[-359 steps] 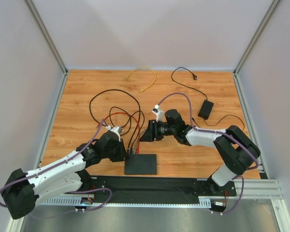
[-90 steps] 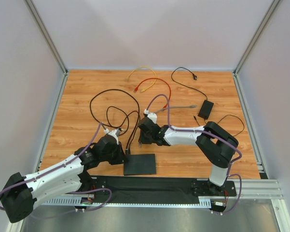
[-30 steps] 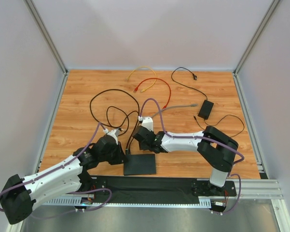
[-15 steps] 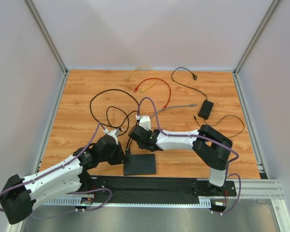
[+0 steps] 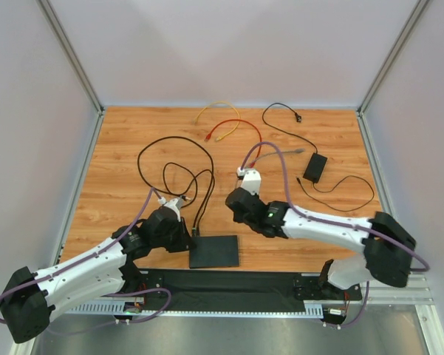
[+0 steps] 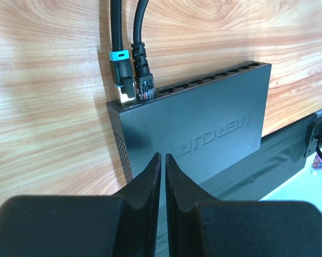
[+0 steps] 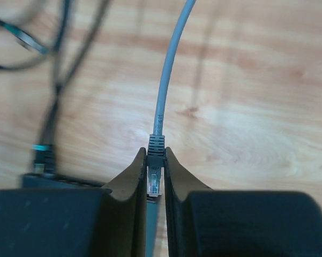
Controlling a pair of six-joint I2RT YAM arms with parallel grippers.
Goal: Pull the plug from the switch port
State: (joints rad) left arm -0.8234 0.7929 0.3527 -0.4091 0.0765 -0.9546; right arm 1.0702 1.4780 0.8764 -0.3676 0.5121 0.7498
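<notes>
Next, my right gripper lets go of the clear plug, to rest on the wood just inside the big black cable loop point(image 5: 195, 163).
The switch point(image 5: 215, 251) is a flat black box at the near edge; in the left wrist view point(image 6: 203, 128) its socket row faces away. Two black plugs point(image 6: 133, 85) sit in its leftmost ports, one with a cyan band. My left gripper point(image 5: 189, 238) is shut and empty, with its tips point(image 6: 161, 156) over the switch's top near that corner. My right gripper point(image 5: 235, 201) is shut on a grey cable's clear plug point(image 7: 155, 174), held above the wood, up and right of the switch point(image 7: 59, 181). The plug is out of any port.
The grey cable point(image 5: 277, 157) runs back right toward a black power adapter point(image 5: 315, 167) with a thin cord. Black cable loops point(image 5: 173, 159) lie left of centre. Red point(image 5: 244, 132) and yellow point(image 5: 220, 117) cables lie at the back. A black mat point(image 5: 229, 281) lines the front edge.
My right gripper has pulled back from the switch's socket edge, up and to the right, with the grey plug between its fingers; its arm swung right. The left arm has held still.
</notes>
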